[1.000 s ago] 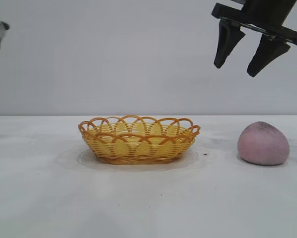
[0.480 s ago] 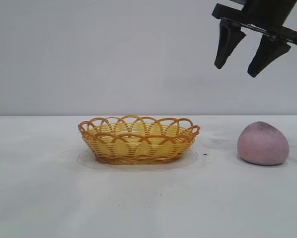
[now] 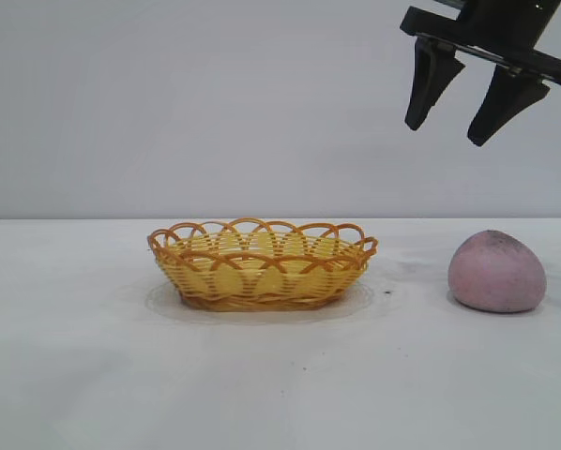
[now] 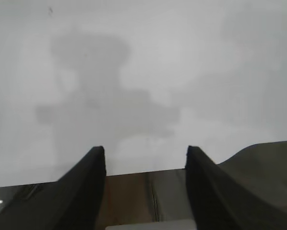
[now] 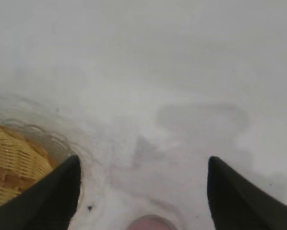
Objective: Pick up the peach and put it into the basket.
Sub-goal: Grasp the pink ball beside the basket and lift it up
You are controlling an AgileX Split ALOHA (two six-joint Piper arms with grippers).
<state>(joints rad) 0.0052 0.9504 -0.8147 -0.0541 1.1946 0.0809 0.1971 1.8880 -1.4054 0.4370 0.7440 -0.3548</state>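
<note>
My right gripper should next move down to the top of the pink peach (image 3: 500, 247) and close there, with its fingers pinching a fold of the peach's soft top.
The dull pink peach (image 3: 497, 272) rests on the white table at the right, apart from the yellow wicker basket (image 3: 262, 265) in the middle. My right gripper (image 3: 446, 134) hangs open high above the table, up and slightly left of the peach, with nothing between its fingers. In the right wrist view a sliver of the peach (image 5: 149, 223) shows between the open black fingers (image 5: 57, 191), and part of the basket (image 5: 14, 163) lies to one side. My left gripper (image 4: 146, 151) is open over bare table and holds nothing; it is out of the exterior view.
White tabletop (image 3: 280, 384) spreads in front of the basket and peach, with a plain pale wall behind. A few small dark specks (image 3: 387, 294) mark the surface near the basket. The table's edge (image 4: 148, 191) shows beneath the left gripper.
A part of the left arm that showed at the exterior view's left edge a second ago has gone out of view. The right gripper, peach and basket have not moved.
</note>
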